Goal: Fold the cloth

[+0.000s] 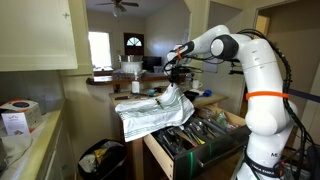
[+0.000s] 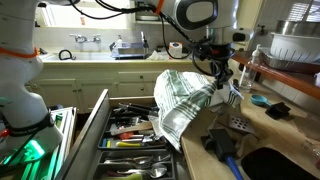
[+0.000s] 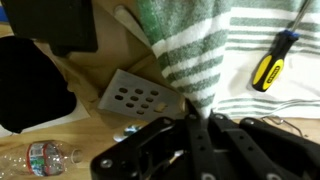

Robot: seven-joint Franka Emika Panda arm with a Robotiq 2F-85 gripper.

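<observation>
The pinched corner on the far part of the cloth [image 1: 152,99] will come free from my gripper as I let it go over the counter behind the drape.
The cloth [image 1: 152,110] is pale grey-white with darker stripes. It hangs in a rumpled drape over the open drawer [image 1: 195,140] and the counter edge. In an exterior view it [image 2: 180,98] trails from the counter down over the drawer [image 2: 130,135]. My gripper [image 1: 172,72] is shut on a pinched corner of the cloth and lifts it above the rest. In an exterior view the gripper [image 2: 215,72] holds the corner over the counter. In the wrist view the striped cloth [image 3: 185,50] narrows into my shut jaws [image 3: 198,122].
The open drawer holds several tools and utensils. On the counter lie a yellow-handled screwdriver [image 3: 272,62], a perforated spatula [image 3: 130,98], a plastic bottle [image 3: 40,158] and a dark pan [image 3: 30,95]. A sink [image 2: 275,160] is at the back of the room, and a trash bin [image 1: 100,160] is on the floor.
</observation>
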